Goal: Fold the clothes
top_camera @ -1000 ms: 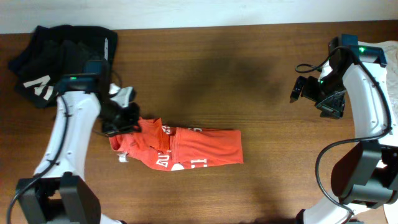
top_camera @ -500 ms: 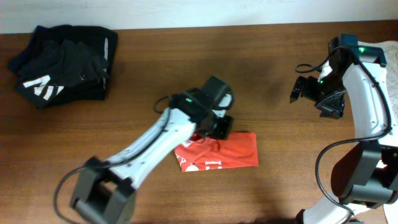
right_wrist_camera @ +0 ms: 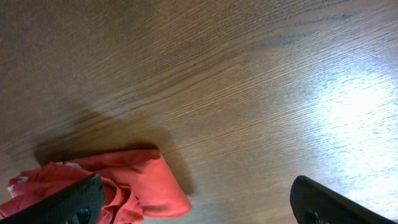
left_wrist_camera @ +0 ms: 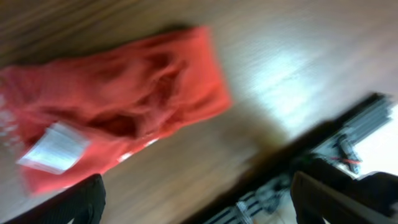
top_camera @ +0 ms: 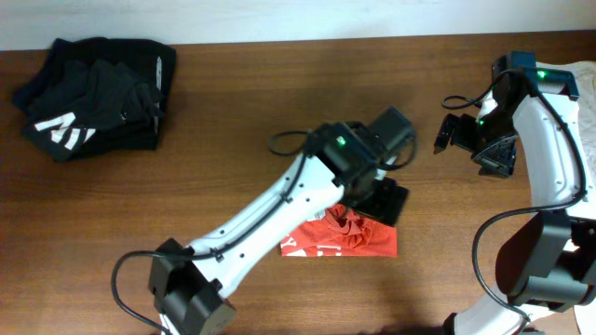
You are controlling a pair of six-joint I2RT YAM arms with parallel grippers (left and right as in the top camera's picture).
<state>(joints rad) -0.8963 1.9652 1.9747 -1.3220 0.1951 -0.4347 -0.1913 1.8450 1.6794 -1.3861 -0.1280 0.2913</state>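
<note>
The T-shirt is bunched up in a short heap, so next my left gripper pinches the crumpled folds on top [top_camera: 348,226] and pulls the T-shirt open before folding it.
The clothes, a red-orange T-shirt [top_camera: 340,237], lie bunched in a short folded heap near the table's front, white lettering showing along the near edge. My left gripper [top_camera: 382,198] hovers just above the heap's far right corner. In the left wrist view the left gripper [left_wrist_camera: 199,205] is open over bare wood, with the shirt [left_wrist_camera: 118,102] and its white neck label [left_wrist_camera: 56,146] lying apart from the fingers. The right gripper [top_camera: 463,141] hangs open at the far right, well away from the heap. From the right wrist the right gripper [right_wrist_camera: 199,202] holds nothing, and a shirt corner [right_wrist_camera: 140,180] lies below its left finger.
A pile of black garments with white stripes [top_camera: 93,93] sits at the back left corner. A bit of white cloth [top_camera: 587,88] shows at the right edge behind the right arm. The left arm [top_camera: 270,209] stretches diagonally across the table's front half.
My left arm swept from the left side to the right, dragging the shirt's left part over the rest, then opened and let go. The shirt is shorter and lies further right. The right arm stayed still.
</note>
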